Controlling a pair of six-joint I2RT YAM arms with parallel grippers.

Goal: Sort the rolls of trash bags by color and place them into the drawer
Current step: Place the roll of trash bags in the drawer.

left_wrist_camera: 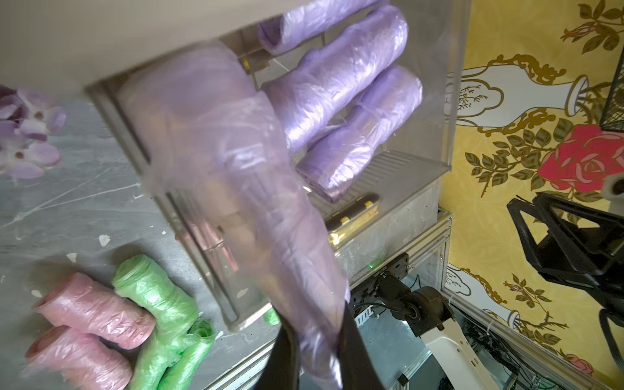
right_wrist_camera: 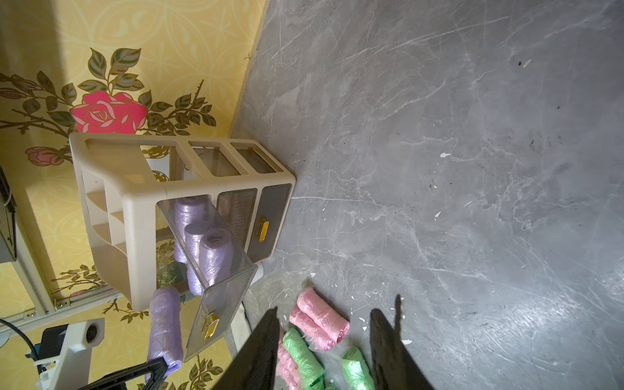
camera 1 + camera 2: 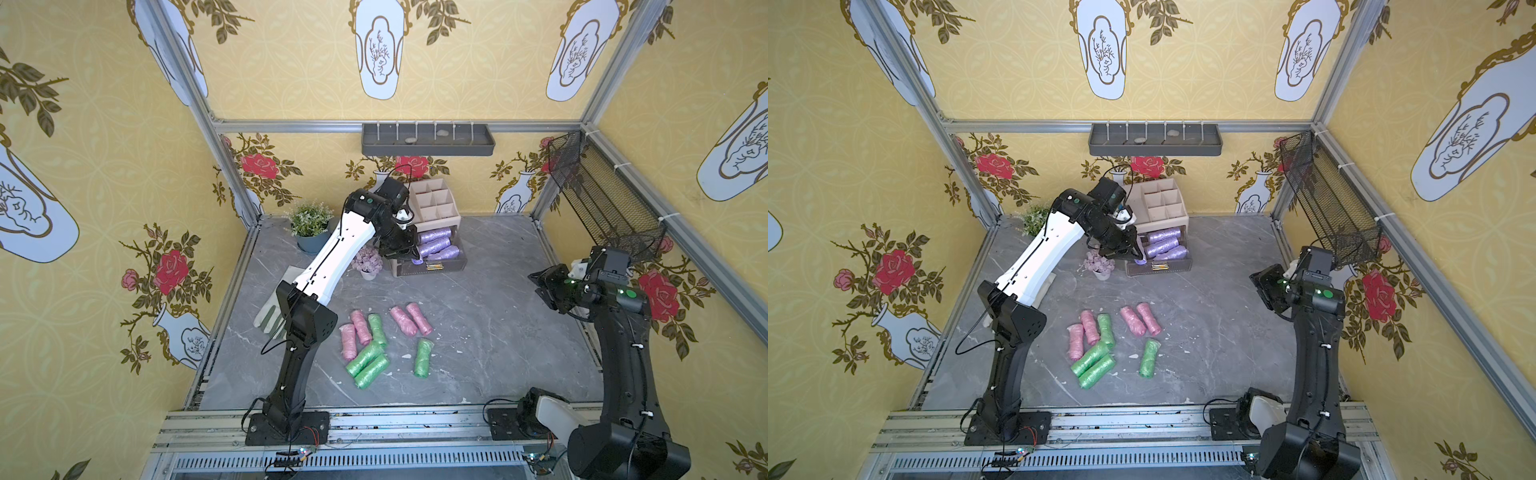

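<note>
My left gripper should set the purple roll down inside the drawer's end (image 3: pixel 409 254) (image 1: pixel 265 198) nearest the lilac flower pot.
My left gripper (image 3: pixel 409 253) is shut on a purple roll (image 1: pixel 236 169), its black fingers (image 1: pixel 354 347) pinching one end. It hangs over the left front corner of the open clear drawer (image 3: pixel 432 269), and that roll also shows in the right wrist view (image 2: pixel 165 327). Three purple rolls (image 3: pixel 436 245) lie inside the drawer. Pink rolls (image 3: pixel 405 320) and green rolls (image 3: pixel 368 361) lie loose on the grey table in both top views. At the right side, raised well above the table, my right gripper (image 3: pixel 544 286) stands open with nothing between its fingers (image 2: pixel 260 347).
The drawer belongs to a beige organizer (image 3: pixel 436 199) at the back wall. A lilac flower pot (image 3: pixel 368 262) stands just left of the drawer, a green plant (image 3: pixel 309 224) behind it. A pale glove (image 3: pixel 274 307) lies left; a black mesh basket (image 3: pixel 602 199) hangs right.
</note>
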